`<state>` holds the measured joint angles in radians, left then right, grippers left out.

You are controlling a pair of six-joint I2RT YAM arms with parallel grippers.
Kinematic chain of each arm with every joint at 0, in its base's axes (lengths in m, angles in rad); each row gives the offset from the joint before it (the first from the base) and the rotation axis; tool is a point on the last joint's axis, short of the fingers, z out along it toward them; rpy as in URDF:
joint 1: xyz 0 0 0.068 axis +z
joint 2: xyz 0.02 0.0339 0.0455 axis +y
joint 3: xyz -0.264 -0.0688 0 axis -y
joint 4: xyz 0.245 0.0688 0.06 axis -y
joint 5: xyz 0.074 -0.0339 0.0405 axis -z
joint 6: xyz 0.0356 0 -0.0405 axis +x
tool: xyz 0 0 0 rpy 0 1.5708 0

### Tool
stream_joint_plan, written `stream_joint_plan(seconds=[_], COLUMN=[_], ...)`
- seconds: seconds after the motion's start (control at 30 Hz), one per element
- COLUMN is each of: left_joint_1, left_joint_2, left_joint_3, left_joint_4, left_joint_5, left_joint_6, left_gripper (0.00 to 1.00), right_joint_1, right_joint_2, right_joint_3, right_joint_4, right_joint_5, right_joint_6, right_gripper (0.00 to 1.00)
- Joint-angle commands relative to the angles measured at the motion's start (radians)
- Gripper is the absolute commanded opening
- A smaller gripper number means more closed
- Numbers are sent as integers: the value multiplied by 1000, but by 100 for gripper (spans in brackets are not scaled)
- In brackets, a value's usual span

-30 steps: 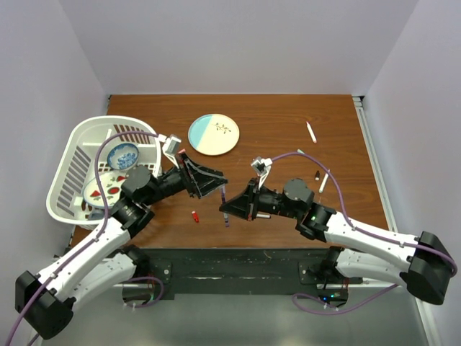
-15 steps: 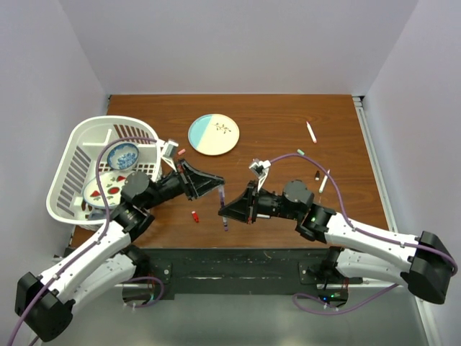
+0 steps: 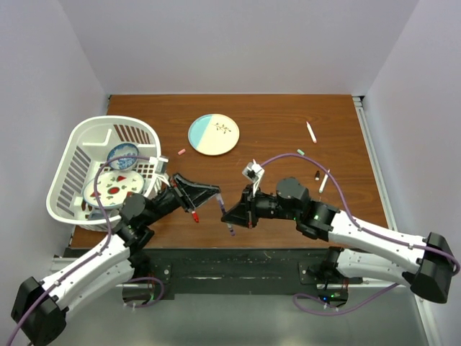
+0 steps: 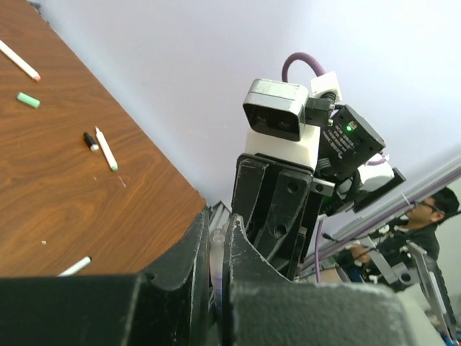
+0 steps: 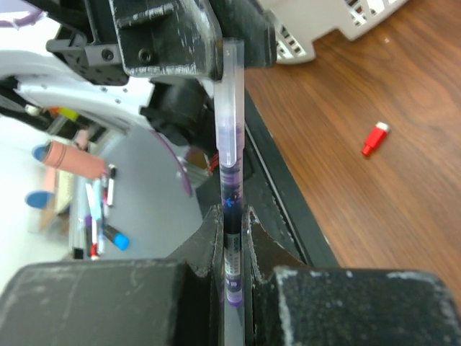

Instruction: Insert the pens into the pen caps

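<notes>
Next, my left gripper lets go of the capped dark purple pen on the bare table (image 3: 219, 207) next to the red cap.
A dark purple pen (image 5: 232, 189) stands upright between my two grippers over the table's near edge, its lower end (image 3: 230, 228) poking below the right jaws. My right gripper (image 5: 232, 216) (image 3: 227, 214) is shut on its barrel. Its upper end wears a translucent purple-tinted pen cap (image 5: 229, 86) (image 4: 215, 249), and my left gripper (image 4: 218, 229) (image 3: 214, 194) is shut on that cap, facing the right gripper. A red cap (image 3: 194, 215) (image 5: 374, 138) lies on the table under the left gripper. Pink (image 3: 181, 152), green (image 3: 300, 152) and black (image 3: 317, 175) caps lie farther off, with white pens (image 3: 311, 132) (image 3: 324, 180) at the right.
A white basket (image 3: 68, 173) holding dishes stands at the left edge, close to the left arm. A round plate (image 3: 214, 134) lies at the back centre. The table's dark front rail (image 3: 230, 259) runs just below both grippers.
My left gripper has swung toward the near edge and stayed shut on the cap end of the pen. The right gripper, holding the pen, shifted slightly nearer.
</notes>
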<state>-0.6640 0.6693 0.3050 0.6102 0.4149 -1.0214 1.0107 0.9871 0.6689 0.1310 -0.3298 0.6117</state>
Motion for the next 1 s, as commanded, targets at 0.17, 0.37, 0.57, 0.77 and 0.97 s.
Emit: stream_joint_plan(seconds=[0.17,0.37,0.57,0.77,0.97], left_joint_1=[-115,-213,-290,-327,-335], left_joint_2=[-36,-5,68,144,133], left_joint_3=[-154,-224,-231,-305,-284], left_joint_4=[32,155,181,378,393], left_joint_5=[148,91,32,27,10], left_joint_6=[-46,-85,-63,-115,-103], left_gripper=[0,0,0,0,0], right_joint_1=[-53,-110,-201,-303,-328], right_joint_2=[73,114,137,137,162], right_joint_3=[293,327,270,290,259], right_joint_4=[84,88,179,214,262], right_joint_5=[255,224,154,52,-40], right_joint_6=[-110,-105,-63,-7,29], right_gripper=[0,0,0,0,0])
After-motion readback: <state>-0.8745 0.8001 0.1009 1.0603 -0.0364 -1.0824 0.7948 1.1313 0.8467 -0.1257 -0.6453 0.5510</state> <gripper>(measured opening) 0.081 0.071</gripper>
